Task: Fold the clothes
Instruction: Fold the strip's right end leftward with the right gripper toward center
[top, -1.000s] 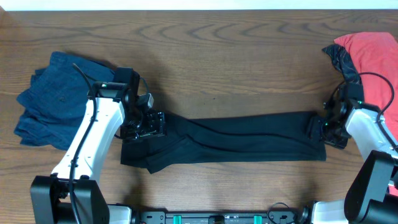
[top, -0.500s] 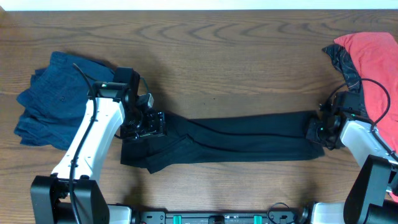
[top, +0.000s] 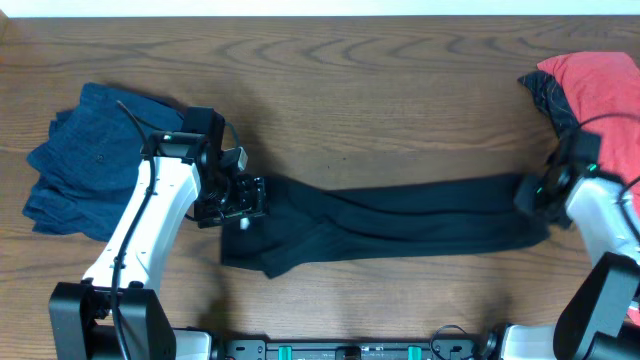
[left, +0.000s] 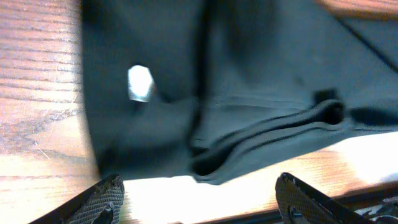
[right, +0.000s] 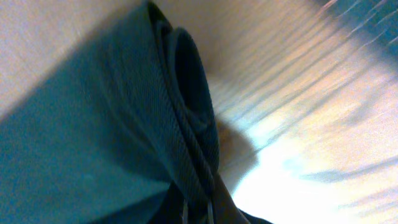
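Observation:
Next, I let go of my right gripper's end of the black shirt, folded back over the middle of the shirt's long strip (top: 405, 214).
The black shirt (top: 400, 225) lies folded into a long strip across the table's middle. My right gripper (top: 535, 195) is shut on the strip's right end; in the right wrist view the bunched hem (right: 186, 112) runs down between my right gripper's (right: 200, 211) jaws. My left gripper (top: 240, 200) stands open over the strip's left end. In the left wrist view the shirt (left: 249, 81) with its small white logo (left: 140, 84) lies ahead of the left gripper (left: 202, 202). Its fingertips (left: 102, 199) are spread wide over bare wood, with nothing between them.
A crumpled navy garment (top: 85, 155) lies at the far left beside my left arm. A red garment (top: 600, 90) with a dark plaid piece (top: 550, 100) on its left edge sits at the back right, just behind my right gripper.
My right gripper closed on the shirt's right end and pulled it rightward. The whole strip slid right, its left end leaving the left gripper. The left arm has stayed put.

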